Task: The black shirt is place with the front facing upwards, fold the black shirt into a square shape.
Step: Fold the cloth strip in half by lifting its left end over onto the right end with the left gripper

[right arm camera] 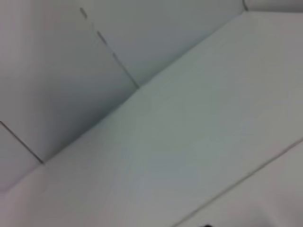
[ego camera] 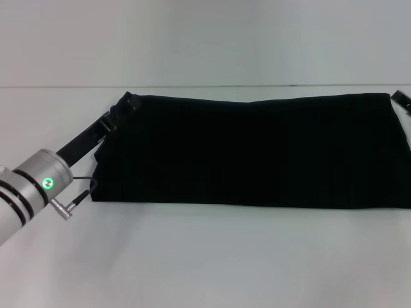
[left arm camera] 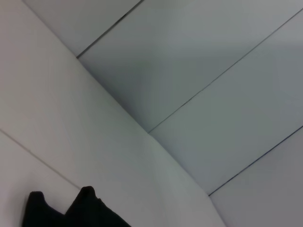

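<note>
My left gripper is to go next to the near corner (ego camera: 97,191) of the black shirt, at the end beside my left gripper, and close there.
The black shirt (ego camera: 250,151) lies on the white table (ego camera: 205,256) as a long flat band running left to right, with no print showing. My left gripper (ego camera: 130,102) is at the shirt's far left corner, its black body reaching in from the lower left. My right gripper (ego camera: 401,97) shows only as a small black part at the shirt's far right corner, by the frame edge. A dark shape (left arm camera: 75,210) sits at the edge of the left wrist view; I cannot tell whether it is cloth or gripper. The right wrist view shows only table and wall.
The left arm's silver wrist (ego camera: 38,183) with a green light and a cable (ego camera: 80,192) is over the table's near left. The table's far edge (ego camera: 205,86) meets a pale wall just behind the shirt.
</note>
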Action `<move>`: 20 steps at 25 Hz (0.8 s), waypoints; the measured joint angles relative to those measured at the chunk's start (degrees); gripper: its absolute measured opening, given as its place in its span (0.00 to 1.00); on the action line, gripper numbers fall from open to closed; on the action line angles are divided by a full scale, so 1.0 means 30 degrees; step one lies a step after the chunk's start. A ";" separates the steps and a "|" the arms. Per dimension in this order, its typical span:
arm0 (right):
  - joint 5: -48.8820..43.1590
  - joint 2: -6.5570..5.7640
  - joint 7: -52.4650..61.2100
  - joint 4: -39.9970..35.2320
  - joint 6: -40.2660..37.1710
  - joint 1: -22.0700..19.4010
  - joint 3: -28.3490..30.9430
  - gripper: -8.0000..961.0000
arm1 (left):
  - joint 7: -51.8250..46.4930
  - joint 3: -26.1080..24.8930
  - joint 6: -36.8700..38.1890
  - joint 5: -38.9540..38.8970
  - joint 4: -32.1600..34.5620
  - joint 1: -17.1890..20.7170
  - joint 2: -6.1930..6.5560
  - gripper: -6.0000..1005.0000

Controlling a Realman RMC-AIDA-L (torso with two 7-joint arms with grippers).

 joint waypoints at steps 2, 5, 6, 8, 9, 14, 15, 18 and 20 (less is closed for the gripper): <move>0.0672 0.0020 -0.0018 -0.0221 -0.1713 -0.0681 0.0005 0.82 | -0.0167 -0.0001 0.0208 0.0027 0.0012 0.0090 0.0046 0.69; 0.0774 -0.0102 -0.0774 -0.0338 -0.6266 -0.1798 -0.0535 0.82 | -0.1914 0.0234 0.1706 0.0105 0.0120 0.0759 0.0559 0.69; 0.0499 -0.0185 -0.1245 -0.0343 -0.8035 -0.2053 -0.0938 0.82 | -0.2524 0.0493 0.2219 0.0119 0.0120 0.1016 0.0783 0.69; -0.0363 -0.0326 -0.2148 -0.0542 -1.0487 -0.2460 -0.2073 0.82 | -0.4072 0.1233 0.3286 0.0134 0.0135 0.1592 0.1371 0.69; -0.0986 -0.0328 -0.2552 -0.0764 -1.1524 -0.2611 -0.2718 0.82 | -0.4771 0.1605 0.3667 0.0149 0.0136 0.1869 0.1650 0.69; -0.3767 0.0125 -0.5745 -0.1465 -1.3981 -0.2926 -0.5594 0.83 | -0.8231 0.3438 0.5221 0.0246 0.0641 0.3559 0.2671 0.69; -0.4084 0.0221 -0.6543 -0.1340 -1.4034 -0.2926 -0.6028 0.83 | -0.8231 0.3438 0.5221 0.0246 0.0641 0.3559 0.2671 0.69; -0.4610 0.0368 -0.8918 -0.0506 -1.4011 -0.2888 -0.7474 0.83 | -1.1022 0.3981 0.5702 0.1296 0.2016 0.4963 0.2698 0.69; -0.4647 0.0371 -0.9967 -0.0020 -1.3913 -0.2862 -0.8134 0.83 | -1.2032 0.3979 0.5785 0.1994 0.2352 0.5366 0.2666 0.69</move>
